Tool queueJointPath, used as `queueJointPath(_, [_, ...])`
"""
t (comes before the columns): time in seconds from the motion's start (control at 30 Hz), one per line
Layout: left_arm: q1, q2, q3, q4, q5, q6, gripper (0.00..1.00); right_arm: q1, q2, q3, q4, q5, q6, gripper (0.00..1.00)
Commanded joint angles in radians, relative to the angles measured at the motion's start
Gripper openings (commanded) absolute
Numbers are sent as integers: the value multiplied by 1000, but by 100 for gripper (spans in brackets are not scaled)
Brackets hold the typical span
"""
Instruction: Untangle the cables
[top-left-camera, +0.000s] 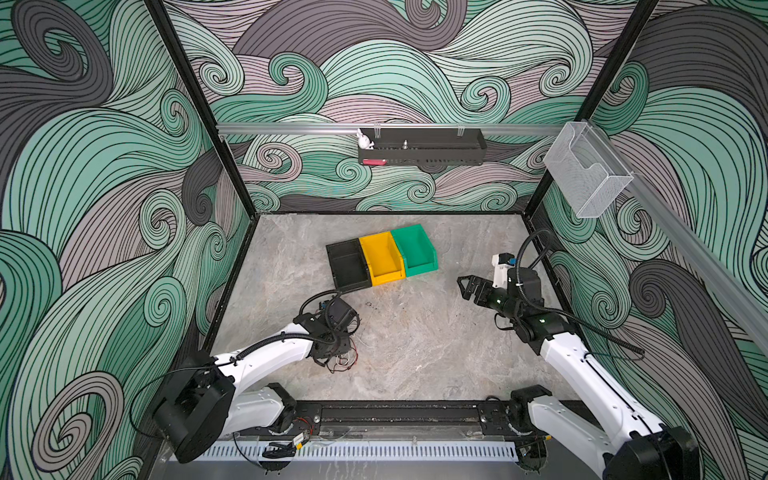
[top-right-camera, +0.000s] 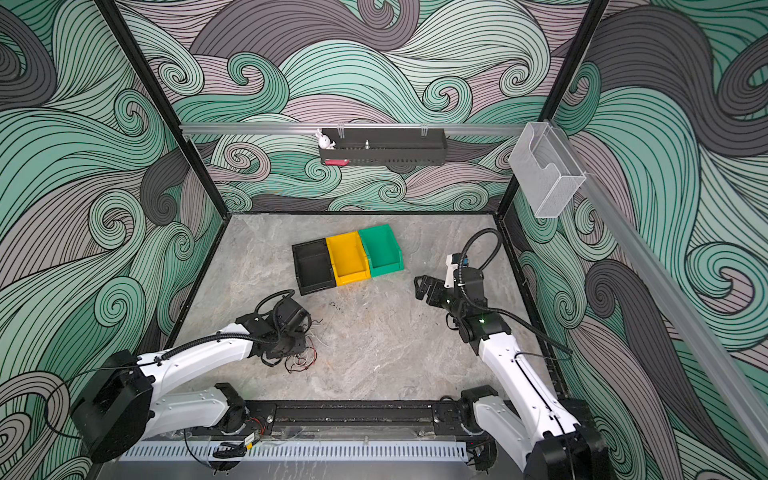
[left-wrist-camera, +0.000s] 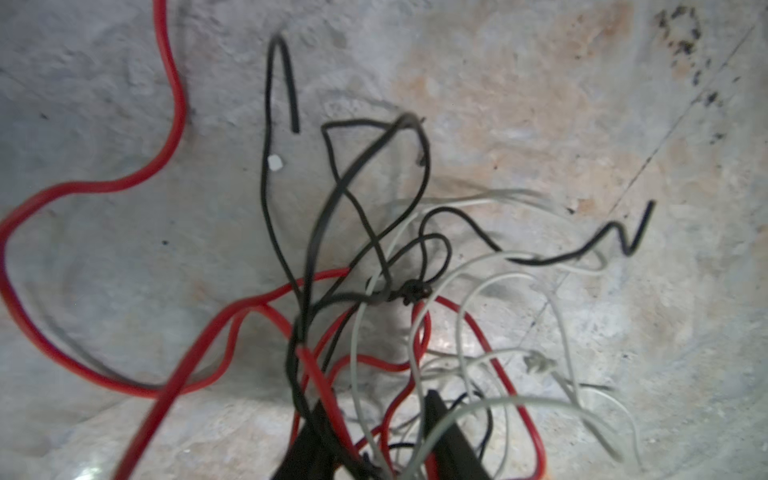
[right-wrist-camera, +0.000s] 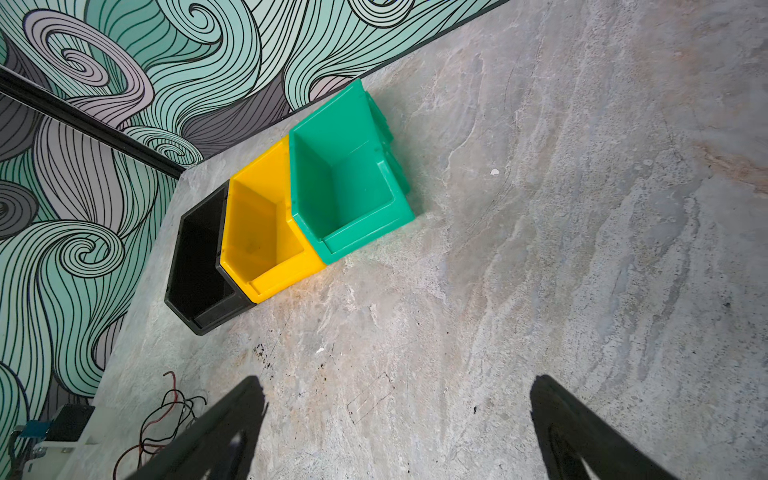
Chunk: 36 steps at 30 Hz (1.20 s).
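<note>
I will next move my right gripper to the green bin's outer side (top-left-camera: 434, 251) (right-wrist-camera: 389, 168), which faces away from the yellow bin, and close it near the bin's front end.
The cables (left-wrist-camera: 390, 291) are a tangle of thin red, black and white wires on the stone table, with a dark knot near the middle. In both top views they show as a small heap (top-left-camera: 345, 362) (top-right-camera: 301, 362) at the front left, under my left wrist. My left gripper (left-wrist-camera: 378, 403) points down into the heap. Its two black fingers stand narrowed with a gap left, and several red, white and black strands run between them. My right gripper (top-left-camera: 465, 286) (right-wrist-camera: 397, 386) hovers wide open over bare table at the right, holding nothing. The heap's edge (right-wrist-camera: 166, 415) shows in the right wrist view.
Three bins stand side by side at mid-table: black (top-left-camera: 349, 266), yellow (top-left-camera: 380, 257) and green (top-left-camera: 413, 249). A black shelf (top-left-camera: 422, 151) and a clear holder (top-left-camera: 586, 174) hang on the walls. Patterned walls close in three sides.
</note>
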Motion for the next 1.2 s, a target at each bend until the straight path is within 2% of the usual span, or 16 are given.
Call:
queueJointPath(0.0, [-41,27,53,32,26,-46,26,6,-19,-10,5,23,-22,99])
queueJointPath(0.13, [-111,65,89,82,58,-98,21,6,-27,-16,6,25,-34,99])
queueJointPath(0.4, [-252,179,212,166,70,-194,21,6,-40,-16,7,21,-48,99])
queueJointPath(0.47, [-270,226,245,180,82,-202,26,4,-41,-20,18,12,-48,99])
queueJointPath(0.57, [-278,262,281,181,111,-199,40,5,-40,-23,18,0,-48,99])
queueJointPath(0.67, [-283,259,295,169,114,-196,54,4,-38,-20,13,-1,-52,99])
queueJointPath(0.73, [-283,242,301,151,111,-187,59,5,-32,-18,11,-1,-54,99])
queueJointPath(0.83, [-283,202,320,92,75,-180,64,5,-22,-16,8,-6,-52,99])
queueJointPath(1.0, [-272,106,344,-2,21,-113,65,4,14,-8,8,-10,-50,99])
queueJointPath(1.17, [-215,6,341,-93,-49,-54,64,7,97,51,0,-33,-71,100])
